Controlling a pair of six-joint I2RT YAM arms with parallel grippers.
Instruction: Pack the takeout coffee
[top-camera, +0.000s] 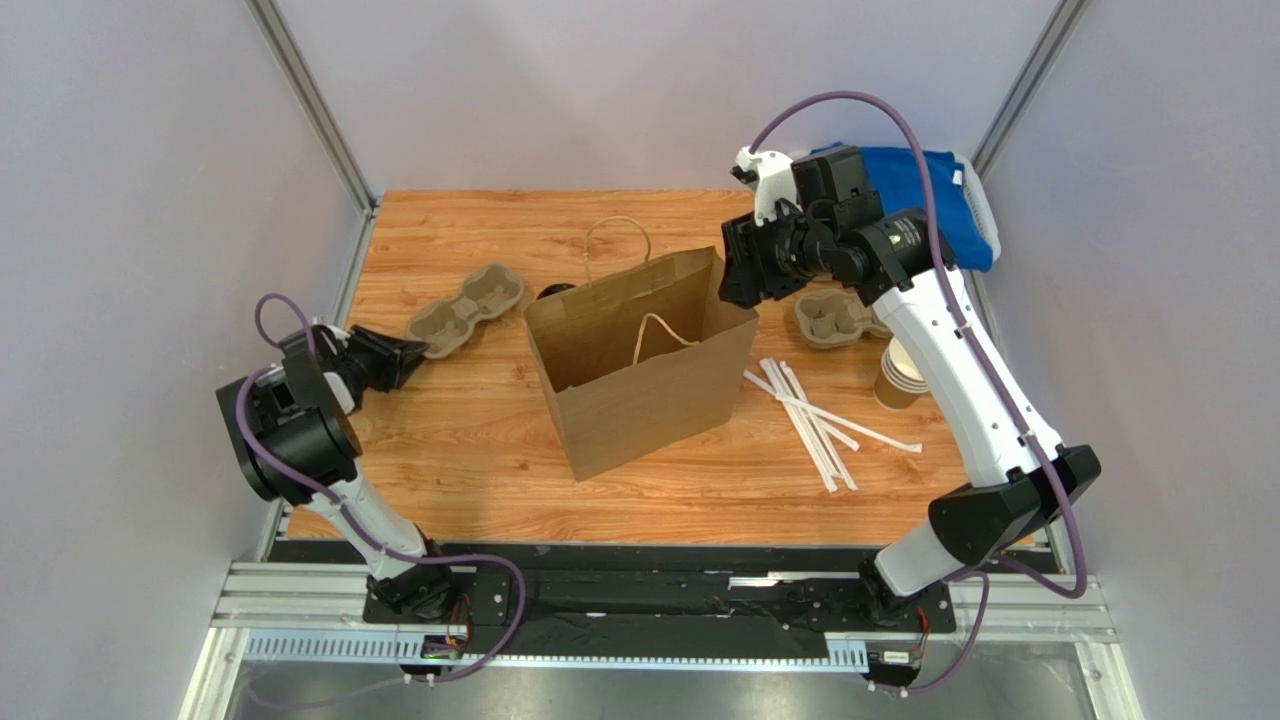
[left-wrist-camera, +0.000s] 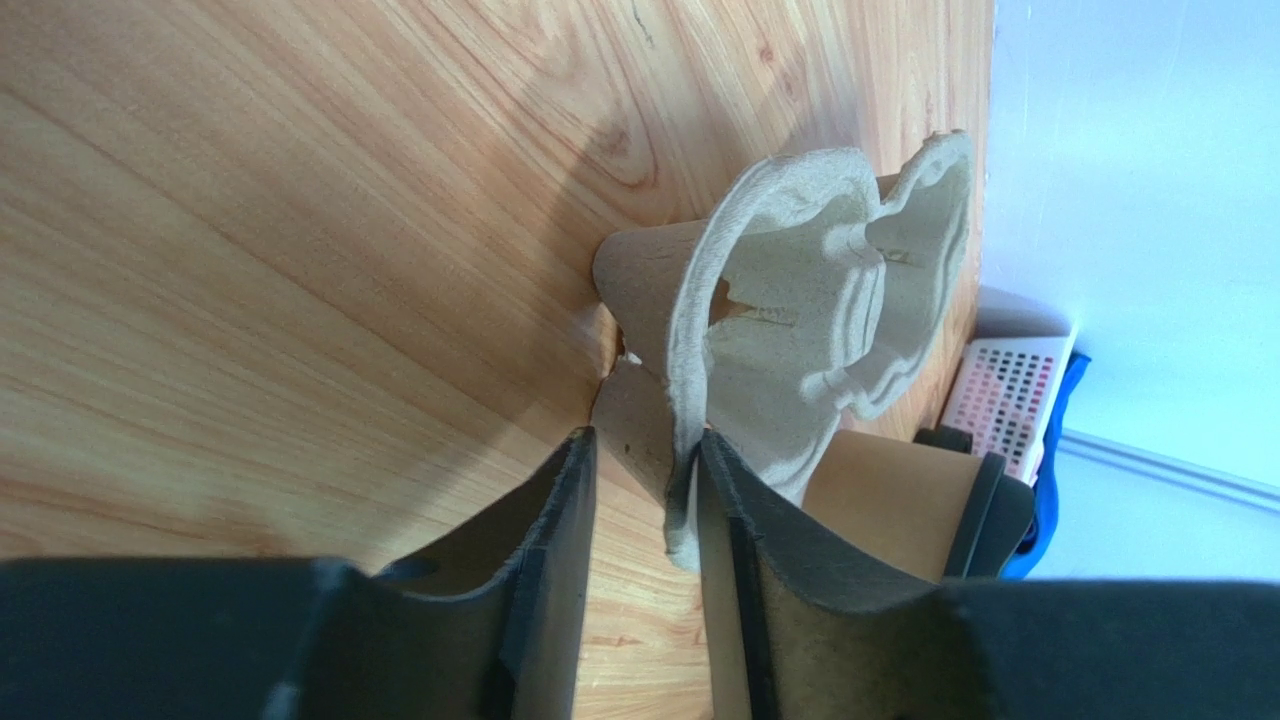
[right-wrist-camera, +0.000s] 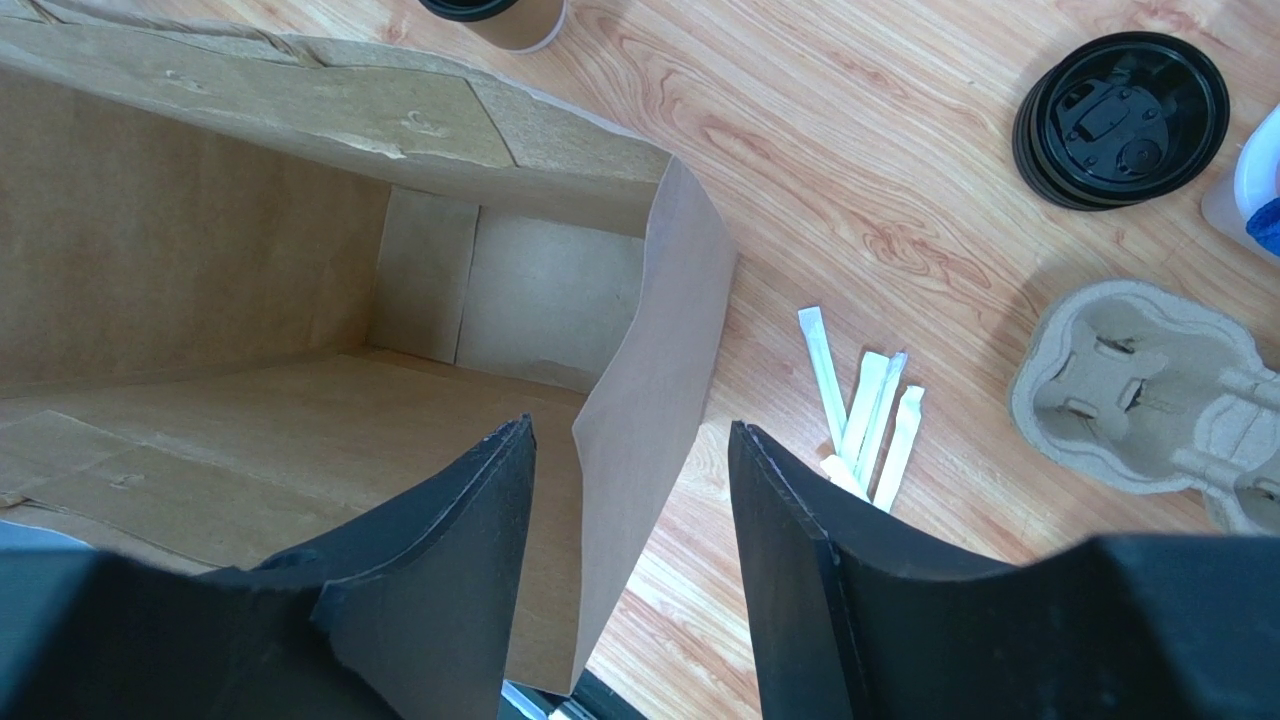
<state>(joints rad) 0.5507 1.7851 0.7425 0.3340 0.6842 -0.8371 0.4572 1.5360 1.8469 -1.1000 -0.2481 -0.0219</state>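
Observation:
My left gripper is still open around the edge of the slanting grey carrier, so I need to turn the carrier toward the bag, then grab its end (left-wrist-camera: 688, 360) before lifting.
The takeout coffee (right-wrist-camera: 508, 15), a brown cup with a black lid, stands just behind the open brown paper bag (top-camera: 639, 368); only its lid (top-camera: 556, 288) shows from above. In the left wrist view the coffee (left-wrist-camera: 887, 503) shows beyond the right finger. My left gripper (left-wrist-camera: 643, 438) is open around the near rim of a grey pulp cup carrier (top-camera: 466, 311) lying left of the bag. My right gripper (right-wrist-camera: 628, 425) hovers open above the bag's right wall, one finger over the bag's opening and one beyond the wall, touching nothing.
A second pulp carrier (top-camera: 839, 317) and a stack of black lids (right-wrist-camera: 1120, 117) lie right of the bag. Paper-wrapped straws (top-camera: 804, 413) are strewn in front of them, beside a stack of unlidded cups (top-camera: 902, 378). A white basket with a blue cloth (top-camera: 920, 188) sits at the back right corner.

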